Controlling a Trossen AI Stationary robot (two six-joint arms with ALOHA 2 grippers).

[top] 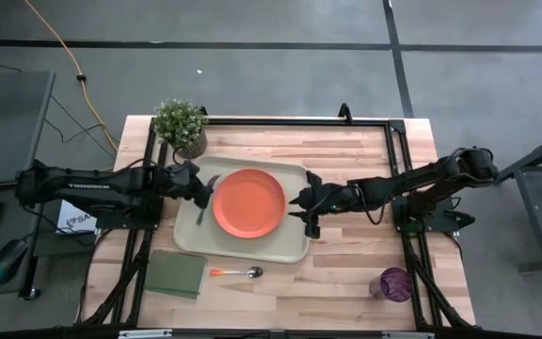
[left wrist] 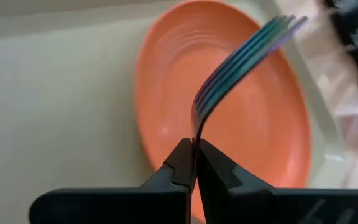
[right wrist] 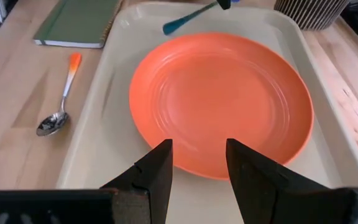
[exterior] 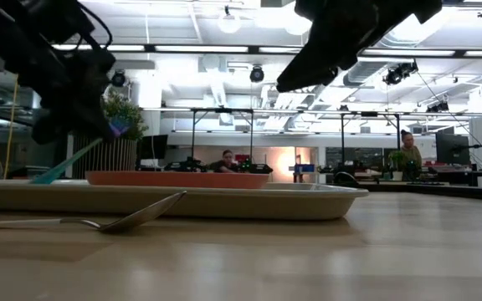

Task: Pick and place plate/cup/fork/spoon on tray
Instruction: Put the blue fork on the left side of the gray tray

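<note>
The fork will go down on the cream tray's bare part point(top: 201, 199) point(left wrist: 112, 118) beside the orange plate, nearest my left gripper's arm.
The orange plate point(top: 248, 202) lies on the cream tray point(top: 280, 247). My left gripper point(top: 203, 191) is over the tray's left part and is shut on the fork point(left wrist: 241, 59). The fork's blue handle point(right wrist: 188, 20) slants down toward the tray. My right gripper point(top: 305, 203) is open and empty above the tray's right side, just beyond the plate's rim point(right wrist: 199, 149). The orange-handled spoon point(top: 238, 272) lies flat on the table in front of the tray. The purple cup point(top: 395, 282) stands at the near right of the table. My left gripper pinches the fork between its two fingertips at the narrow neck point(left wrist: 197, 127), just behind the tines. The tines point(left wrist: 278, 28) stick out beyond the fingers over the plate. The handle point(exterior: 65, 163) slants down to about tray rim height; I cannot tell whether its end touches the tray.
A dark green flat pad point(top: 177, 273) lies at the near left beside the spoon. A potted plant point(top: 181, 124) stands at the far left, behind the tray. A black frame point(top: 280, 121) runs around the table's far and side edges. People sit far off in the room point(exterior: 227, 159).
</note>
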